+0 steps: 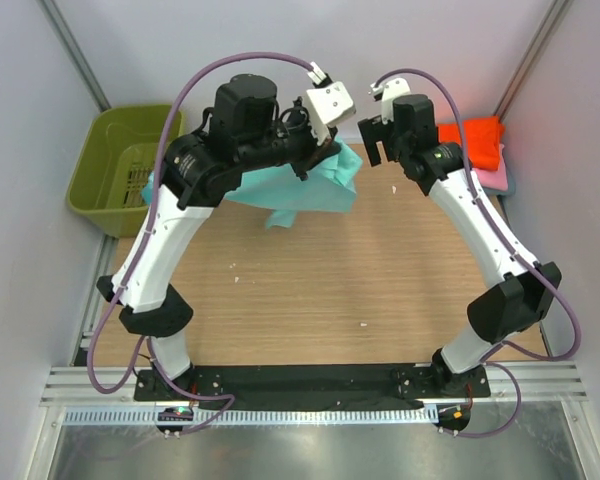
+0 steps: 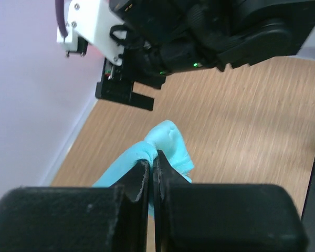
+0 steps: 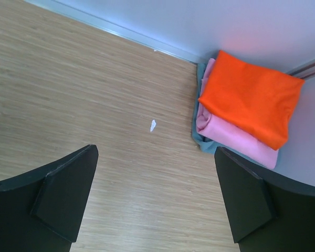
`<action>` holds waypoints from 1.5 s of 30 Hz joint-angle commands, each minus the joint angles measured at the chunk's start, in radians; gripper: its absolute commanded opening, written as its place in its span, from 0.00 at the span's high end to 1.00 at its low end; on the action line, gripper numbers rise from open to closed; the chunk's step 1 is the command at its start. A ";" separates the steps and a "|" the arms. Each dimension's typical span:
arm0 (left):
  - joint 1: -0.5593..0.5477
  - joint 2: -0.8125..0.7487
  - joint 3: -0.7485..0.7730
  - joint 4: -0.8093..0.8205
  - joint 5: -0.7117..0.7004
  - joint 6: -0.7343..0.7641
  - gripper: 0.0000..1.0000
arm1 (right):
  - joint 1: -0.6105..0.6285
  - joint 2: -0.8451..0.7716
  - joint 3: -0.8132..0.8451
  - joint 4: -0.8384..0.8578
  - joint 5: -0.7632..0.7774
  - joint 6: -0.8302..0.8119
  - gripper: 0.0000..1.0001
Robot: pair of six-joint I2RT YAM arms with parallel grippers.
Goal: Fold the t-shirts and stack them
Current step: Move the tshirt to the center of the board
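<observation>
The robot's right gripper should next close on the loose end (image 1: 348, 204) of the teal t-shirt, on the side nearest the folded stack.
My left gripper (image 2: 153, 163) is shut on a bunched edge of a teal t-shirt (image 2: 168, 144) and holds it up off the wooden table. In the top view the left gripper (image 1: 323, 150) is at the back centre, and the teal t-shirt (image 1: 310, 190) hangs from it, spreading left behind the arm. My right gripper (image 3: 155, 178) is open and empty above bare table; in the top view it (image 1: 375, 140) is just right of the teal shirt. A folded stack lies in the back right corner: orange t-shirt (image 3: 252, 97) on top, pink t-shirt (image 3: 236, 137) under it, grey-blue t-shirt (image 3: 198, 137) at the bottom.
An olive-green basket (image 1: 120, 160) stands at the back left, with teal cloth (image 1: 152, 185) at its near right side. A small white scrap (image 3: 153, 125) lies on the table left of the stack. Walls close in the back and both sides.
</observation>
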 commanded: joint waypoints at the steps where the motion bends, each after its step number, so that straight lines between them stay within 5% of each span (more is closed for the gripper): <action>1: -0.048 -0.011 0.058 0.068 -0.095 0.072 1.00 | -0.012 -0.094 -0.008 0.055 0.028 0.012 0.00; 11: -0.088 0.051 0.120 0.115 -0.156 0.106 1.00 | -0.106 -0.132 -0.082 0.049 0.000 0.046 0.00; 15: -0.089 0.060 0.062 0.123 -0.245 0.123 1.00 | -0.126 -0.129 -0.078 0.039 -0.024 0.056 0.00; 18: -0.075 0.074 -0.020 0.187 -0.440 0.114 1.00 | -0.129 -0.138 -0.091 0.039 -0.036 0.058 0.00; 28: 0.316 0.249 -0.230 0.191 -0.687 -0.012 1.00 | -0.143 -0.156 -0.134 0.013 -0.089 0.020 0.00; 29: 0.348 0.256 -0.260 0.188 -0.709 0.001 0.97 | -0.144 -0.160 -0.143 0.003 -0.105 0.014 0.00; 35: 0.373 0.186 -0.453 0.135 -0.804 -0.055 0.39 | -0.146 -0.228 -0.282 -0.088 -0.242 -0.065 0.00; 40: 0.365 0.094 -0.499 0.056 -0.618 -0.113 0.29 | -0.149 -0.272 -0.466 -0.126 -0.446 -0.158 0.00; 45: 0.365 0.037 -0.591 0.023 -0.500 -0.153 0.30 | -0.199 -0.117 -0.445 -0.095 -0.697 0.037 0.01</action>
